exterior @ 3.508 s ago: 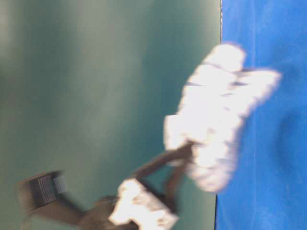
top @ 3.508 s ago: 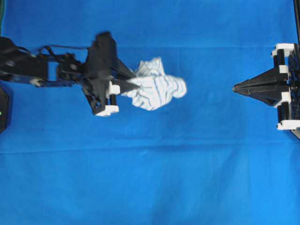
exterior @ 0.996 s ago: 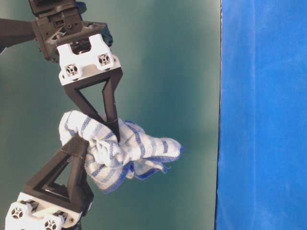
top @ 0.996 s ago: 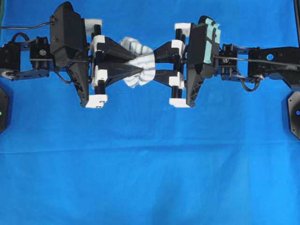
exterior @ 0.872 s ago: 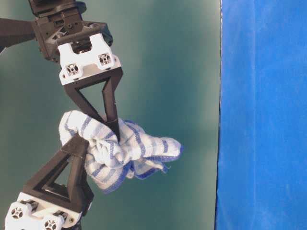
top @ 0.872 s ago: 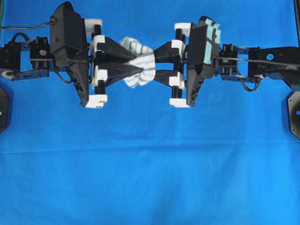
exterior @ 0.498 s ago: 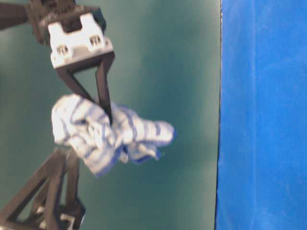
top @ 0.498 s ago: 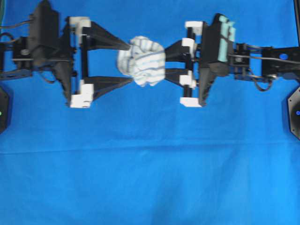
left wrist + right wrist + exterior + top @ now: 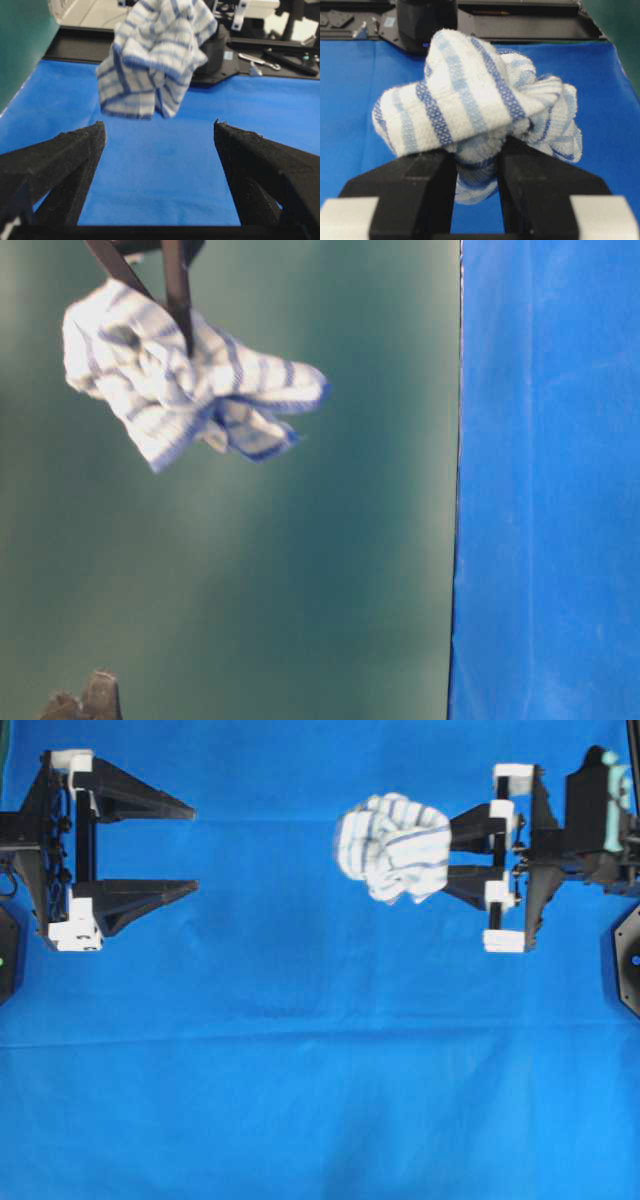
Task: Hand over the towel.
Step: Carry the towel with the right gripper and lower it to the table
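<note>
The robot's right gripper should release the towel on the bare blue cloth [image 9: 300, 927] between the two grippers, short of the left gripper.
The towel [image 9: 392, 847], white with thin blue stripes and bunched into a ball, hangs in the air right of centre in the overhead view. My right gripper [image 9: 448, 850] is shut on it; in the right wrist view the towel [image 9: 475, 107] bulges over the black fingers [image 9: 420, 185] that pinch it. At the far left my left gripper [image 9: 194, 848] stands wide open and empty, well apart from the cloth. Its wrist view shows the towel [image 9: 155, 55] hanging ahead of both spread fingers [image 9: 75, 150]. In the table-level view the towel [image 9: 180, 375] dangles near the top.
A large plain blue cloth [image 9: 320, 1070] covers the table. A dark green backdrop [image 9: 300, 570] fills the table-level view. Black hardware and tools [image 9: 280, 52] lie beyond the cloth's far edge.
My left gripper opened, let go of the towel and drew back to the left. My right gripper pulled back to the right with the towel in it.
</note>
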`<state>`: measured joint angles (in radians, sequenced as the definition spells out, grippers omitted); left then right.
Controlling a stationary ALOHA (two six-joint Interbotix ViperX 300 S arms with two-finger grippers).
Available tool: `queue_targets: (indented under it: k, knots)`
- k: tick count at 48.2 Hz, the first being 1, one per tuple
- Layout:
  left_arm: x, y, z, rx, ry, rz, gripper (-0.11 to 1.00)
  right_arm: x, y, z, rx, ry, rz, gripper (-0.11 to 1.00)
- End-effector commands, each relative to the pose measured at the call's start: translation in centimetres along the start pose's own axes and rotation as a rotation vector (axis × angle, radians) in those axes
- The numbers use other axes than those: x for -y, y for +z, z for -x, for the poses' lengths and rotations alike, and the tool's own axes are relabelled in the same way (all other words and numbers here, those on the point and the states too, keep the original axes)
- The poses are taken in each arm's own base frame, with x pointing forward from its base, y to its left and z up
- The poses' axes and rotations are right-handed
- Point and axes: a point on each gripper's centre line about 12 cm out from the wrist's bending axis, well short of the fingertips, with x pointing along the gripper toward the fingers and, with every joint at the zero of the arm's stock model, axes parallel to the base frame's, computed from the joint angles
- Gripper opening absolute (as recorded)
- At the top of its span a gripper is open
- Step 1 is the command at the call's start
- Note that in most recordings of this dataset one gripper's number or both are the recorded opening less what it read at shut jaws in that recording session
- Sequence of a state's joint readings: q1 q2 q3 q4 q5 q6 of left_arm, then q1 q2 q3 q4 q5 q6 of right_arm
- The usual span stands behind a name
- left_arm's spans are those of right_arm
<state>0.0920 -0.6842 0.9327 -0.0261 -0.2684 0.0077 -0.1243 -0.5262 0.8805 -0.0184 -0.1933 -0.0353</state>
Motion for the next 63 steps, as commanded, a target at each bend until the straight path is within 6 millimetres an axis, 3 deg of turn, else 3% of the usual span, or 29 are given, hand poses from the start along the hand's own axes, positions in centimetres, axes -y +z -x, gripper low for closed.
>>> queue_targets:
  k: [1, 8, 14, 27, 38, 45, 63]
  knots:
    - [0.1, 0.6, -0.1, 0.018, -0.002, -0.004, 0.92, 0.1, 0.7, 0.1, 0.021, -0.002, -0.007, 0.30]
    - [0.1, 0.5, -0.3, 0.015, -0.002, -0.003, 0.92, 0.0, 0.2, -1.1, -0.012, -0.001, -0.009, 0.30]
    - [0.1, 0.4, -0.5, 0.011, -0.002, -0.003, 0.92, 0.1, -1.4, -3.6, -0.146, 0.002, -0.010, 0.30]
    - [0.1, 0.3, -0.5, 0.008, -0.002, -0.001, 0.92, 0.1, -7.8, -9.3, -0.453, 0.007, -0.014, 0.30]
    - [0.1, 0.3, -0.5, 0.009, -0.002, -0.001, 0.92, -0.1, -13.3, -12.3, -0.630, 0.014, -0.016, 0.30]
    - [0.0, 0.1, -0.6, 0.003, -0.002, -0.002, 0.92, -0.2, -15.2, -13.0, -0.689, 0.017, -0.016, 0.30]
    - [0.1, 0.1, -0.7, 0.003, -0.002, -0.002, 0.92, -0.1, -15.4, -12.8, -0.739, 0.015, -0.023, 0.30]
